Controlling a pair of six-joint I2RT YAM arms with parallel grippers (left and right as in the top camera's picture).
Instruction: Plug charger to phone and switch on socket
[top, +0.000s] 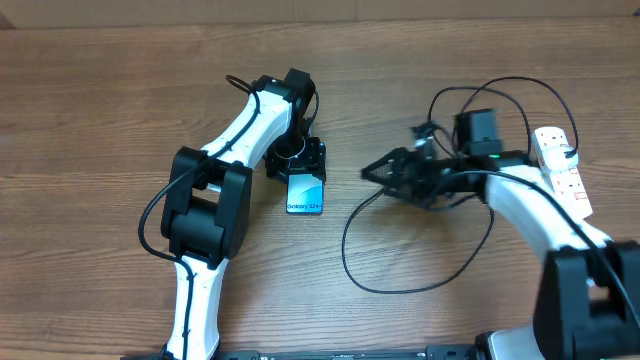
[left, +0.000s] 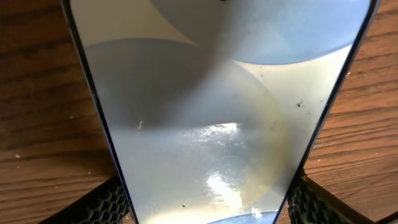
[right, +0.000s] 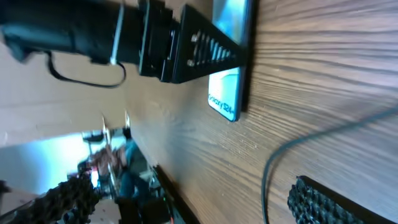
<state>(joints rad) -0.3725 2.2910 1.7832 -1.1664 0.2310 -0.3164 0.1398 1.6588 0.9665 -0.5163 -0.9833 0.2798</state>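
Observation:
The phone has its long side (top: 322, 183) (right: 246, 74) facing the socket, between my left gripper and the lettering. Next, my right gripper moves to the phone and closes on that side.
The phone (top: 306, 194) lies on the wooden table with its lit blue screen up. My left gripper (top: 295, 165) is shut on its far end. In the left wrist view the phone (left: 205, 112) fills the frame between the two finger pads of my left gripper (left: 205, 208). My right gripper (top: 372, 172) is open and empty, pointing at the phone from its right. The charger cable (top: 345, 245) loops below and behind the right arm. In the right wrist view the cable (right: 266, 180) lies beside one finger of my right gripper (right: 193, 186). I cannot see the plug tip. The phone (right: 227, 93) is ahead.
The white socket strip (top: 562, 168) with red switches lies at the far right, partly behind the right arm. The cable arcs over the right wrist towards it. The left arm's black gripper body (right: 186, 50) shows above the phone in the right wrist view.

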